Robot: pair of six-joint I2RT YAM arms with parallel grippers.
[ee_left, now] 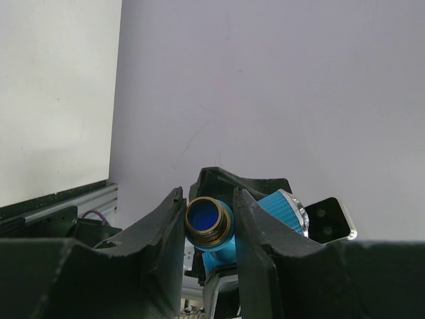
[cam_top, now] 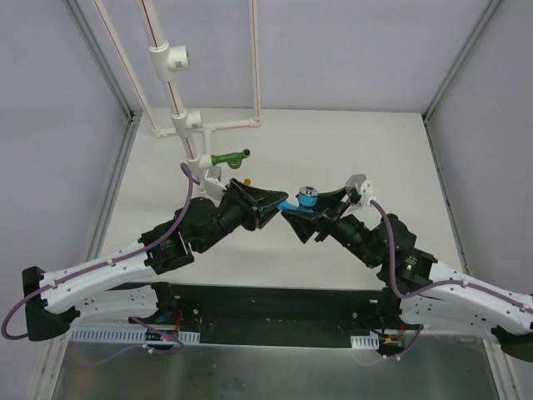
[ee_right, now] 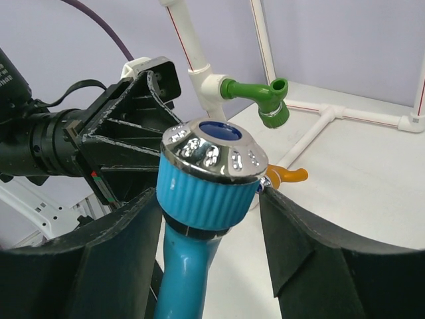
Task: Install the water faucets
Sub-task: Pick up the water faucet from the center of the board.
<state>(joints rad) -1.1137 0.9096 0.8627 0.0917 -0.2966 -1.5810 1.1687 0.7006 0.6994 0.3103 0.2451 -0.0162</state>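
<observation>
The knob of the light blue faucet sits crooked between the open fingers of my right gripper, so next I square that gripper up and close it on the neck [ee_right: 188, 258] below.
The light blue faucet [cam_top: 293, 203] hangs in mid-air between both grippers. My left gripper [cam_top: 279, 202] is shut on its brass threaded end [ee_left: 208, 222], one finger on each side. My right gripper [ee_right: 208, 193] is open around its ribbed blue knob with the chrome cap [ee_right: 211, 174]. The green faucet [cam_top: 231, 157] sits screwed into a white pipe tee and also shows in the right wrist view [ee_right: 260, 95]. The orange faucet [ee_right: 290, 175] lies low by the white pipe, and only a speck of it [cam_top: 247, 181] shows behind my left gripper from above.
A white pipe frame [cam_top: 179, 125] with tee fittings rises at the back left and runs along the table [ee_right: 312, 129]. Aluminium posts [cam_top: 117, 83] and grey walls enclose the table. Both arms meet near the table's middle.
</observation>
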